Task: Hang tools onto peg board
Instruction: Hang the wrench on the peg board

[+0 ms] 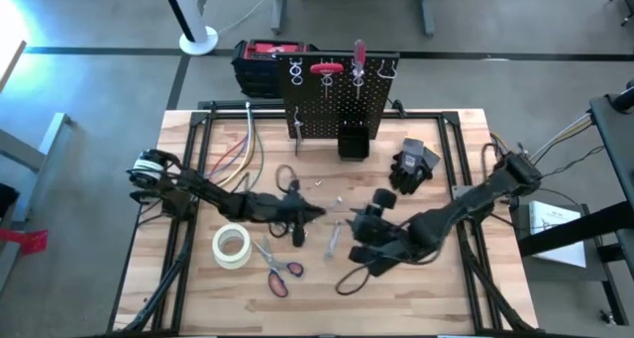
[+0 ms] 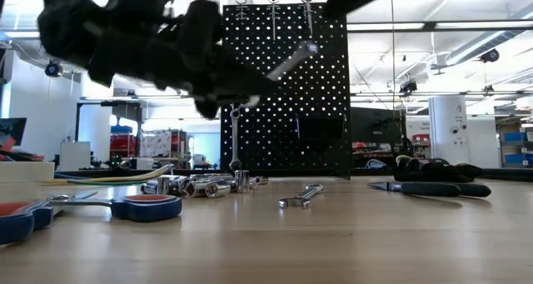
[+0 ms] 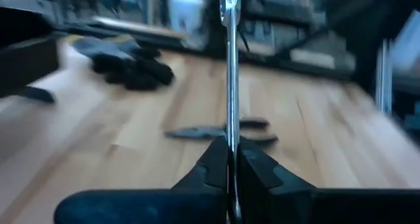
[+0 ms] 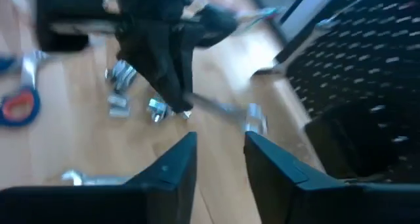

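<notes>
Next, my left gripper hangs the silver wrench beside the wrench already on the black peg board (image 1: 301, 129).
My left gripper (image 3: 231, 161) is shut on a silver wrench (image 3: 230, 66) over the middle of the table (image 1: 315, 213). The wrench is off the wood and slants up in the low view (image 2: 290, 61). My right gripper (image 4: 220, 158) stands open just right of it (image 1: 369, 219), touching nothing. The black peg board (image 1: 337, 95) stands upright at the far edge, with red-handled tools (image 1: 327, 68) on its top hooks. Red-handled scissors (image 1: 279, 271), a second wrench (image 2: 301, 196), sockets (image 2: 200, 186) and black-handled pliers (image 1: 357, 275) lie on the table. My left gripper pinches the wrench's shaft near one end (image 3: 230, 135) between its two fingers, one on each flat face. The fingers come nearly level from the table's left, and the wrench runs on past their tips. It is lifted clear of the table, its free end (image 4: 252, 115) toward my right gripper.
A white tape roll (image 1: 233, 247) lies near the front left and a black glove (image 1: 411, 165) at the right of the peg board. A small black bin (image 1: 353, 140) sits at the board's foot, a red-and-black toolbox (image 1: 263, 60) behind it. Cables (image 1: 238, 155) lie at the far left.
</notes>
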Available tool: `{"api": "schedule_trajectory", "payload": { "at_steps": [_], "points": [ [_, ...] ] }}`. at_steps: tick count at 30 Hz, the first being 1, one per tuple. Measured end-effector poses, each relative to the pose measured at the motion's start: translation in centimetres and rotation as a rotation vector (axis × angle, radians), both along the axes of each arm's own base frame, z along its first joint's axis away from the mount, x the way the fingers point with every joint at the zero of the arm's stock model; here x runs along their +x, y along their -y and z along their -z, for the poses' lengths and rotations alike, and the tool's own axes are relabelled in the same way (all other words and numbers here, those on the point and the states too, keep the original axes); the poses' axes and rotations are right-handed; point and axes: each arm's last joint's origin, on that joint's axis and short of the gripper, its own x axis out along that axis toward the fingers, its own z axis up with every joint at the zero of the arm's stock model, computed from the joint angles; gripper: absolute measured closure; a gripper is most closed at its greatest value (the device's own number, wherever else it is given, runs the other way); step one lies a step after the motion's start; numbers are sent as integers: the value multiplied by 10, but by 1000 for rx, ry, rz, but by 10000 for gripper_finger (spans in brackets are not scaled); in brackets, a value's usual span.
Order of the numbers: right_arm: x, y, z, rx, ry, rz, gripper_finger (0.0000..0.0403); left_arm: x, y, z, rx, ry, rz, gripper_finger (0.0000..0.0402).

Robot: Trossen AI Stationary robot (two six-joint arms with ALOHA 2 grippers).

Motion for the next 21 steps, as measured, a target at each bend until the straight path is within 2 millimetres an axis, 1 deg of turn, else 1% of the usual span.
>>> {"api": "schedule_trajectory", "payload": {
  "at_steps": [3,5,8,14,18,21],
  "points": [
    [-15,-2,-8,28,59,13,264,-19,-18,8,-66,76,-106,400],
    [-22,0,-12,55,88,23,260,-29,-30,13,-97,104,-184,400],
    [-29,4,-11,59,119,53,262,-39,-49,15,-143,144,-267,400],
    [-33,10,1,69,110,87,276,-43,-84,13,-246,214,-408,401],
    [-34,11,12,72,100,105,281,-42,-101,10,-274,246,-468,401],
    [-36,12,19,72,92,114,280,-43,-109,9,-285,257,-501,401]
  ]
}}
